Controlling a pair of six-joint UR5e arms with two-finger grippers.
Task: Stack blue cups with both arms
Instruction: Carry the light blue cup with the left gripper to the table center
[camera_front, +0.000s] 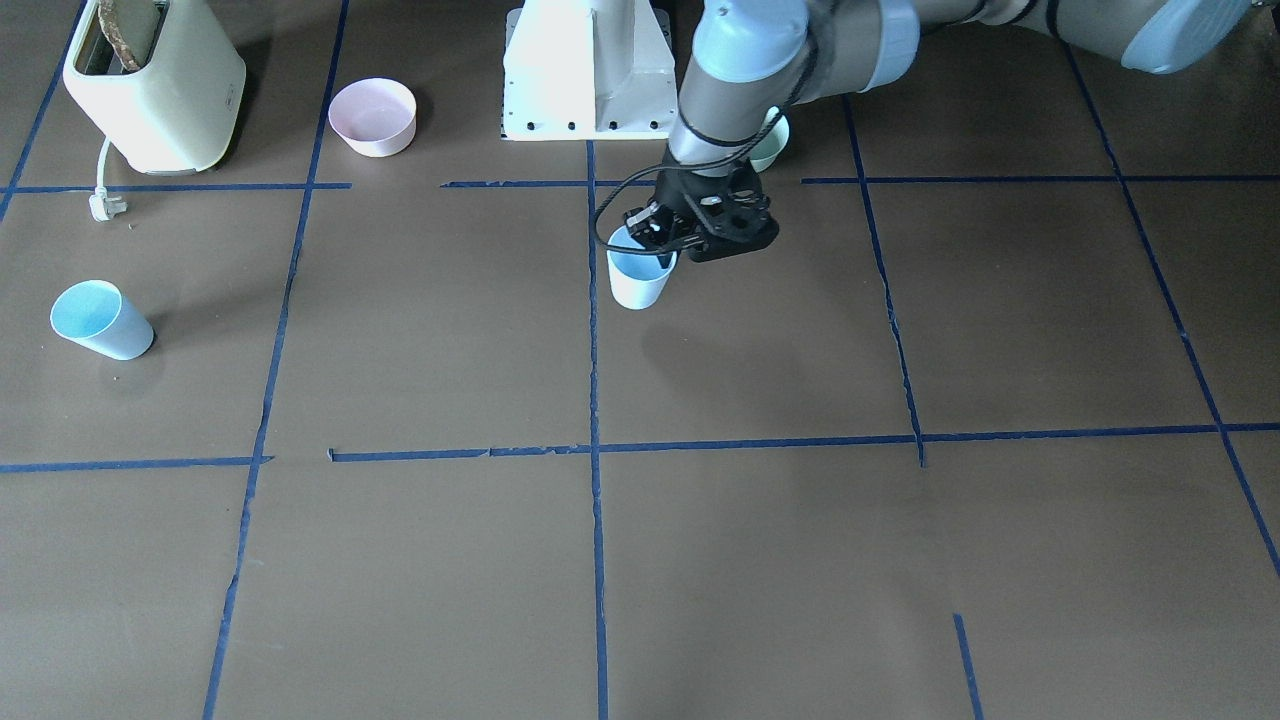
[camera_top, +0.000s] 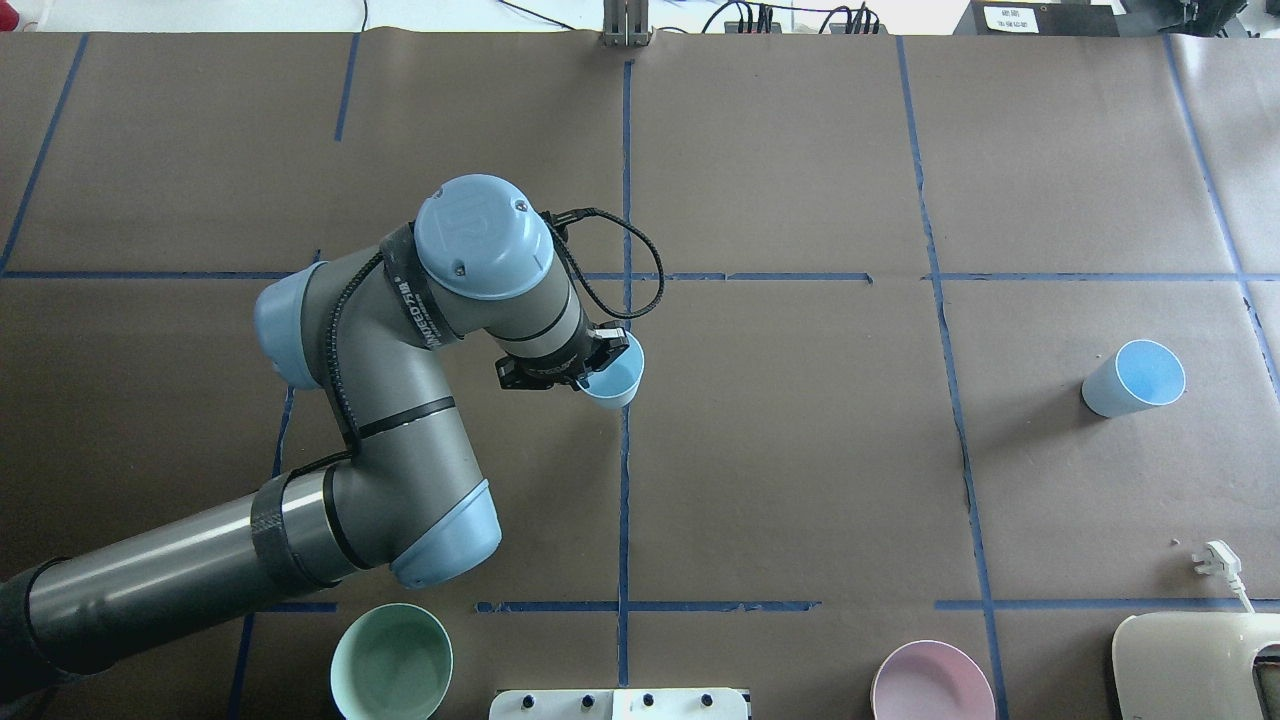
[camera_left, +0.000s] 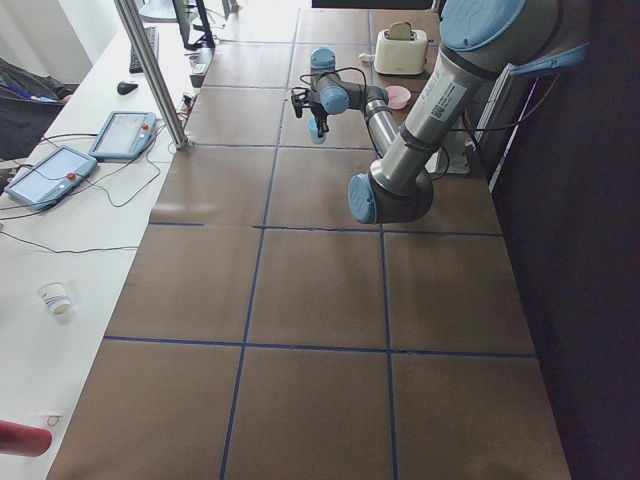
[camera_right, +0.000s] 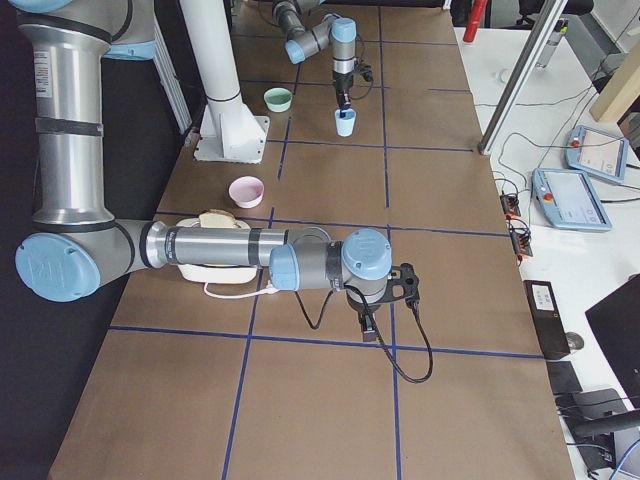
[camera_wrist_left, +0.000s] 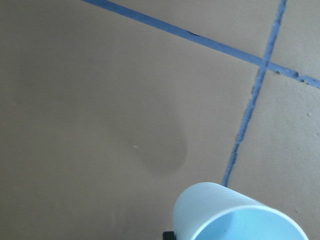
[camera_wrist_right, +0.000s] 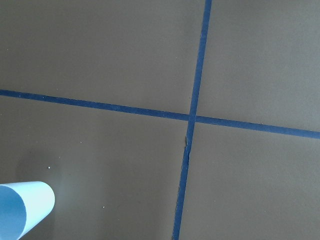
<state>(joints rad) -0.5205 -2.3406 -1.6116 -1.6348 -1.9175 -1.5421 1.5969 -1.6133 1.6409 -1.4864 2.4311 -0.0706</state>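
Observation:
The lone blue cup will be held by my right gripper, which will close on its outer rim side (camera_front: 53, 314) (camera_wrist_right: 25, 213), facing away from the cup my left gripper holds.
My left gripper (camera_top: 598, 366) is shut on the rim of one pale blue cup (camera_top: 614, 378) near the table's centre line. It holds the cup upright, a little above the table. The cup's separate shadow shows in the left wrist view, above and left of the cup (camera_wrist_left: 235, 217). In the front view the gripper (camera_front: 655, 240) sits on top of this cup (camera_front: 640, 278). The second blue cup (camera_top: 1135, 380) stands alone far out on the robot's right, and also shows in the front view (camera_front: 100, 320) and the right wrist view (camera_wrist_right: 22, 210). My right gripper (camera_right: 370, 322) hangs near that cup; I cannot tell whether it is open or shut.
A mint-green bowl (camera_top: 392, 662) and a pink bowl (camera_top: 932, 682) stand near the white pedestal (camera_front: 590, 70). A cream toaster (camera_front: 155, 85) with a loose plug (camera_front: 103, 205) stands at the robot's right corner. Blue tape lines cross the brown table.

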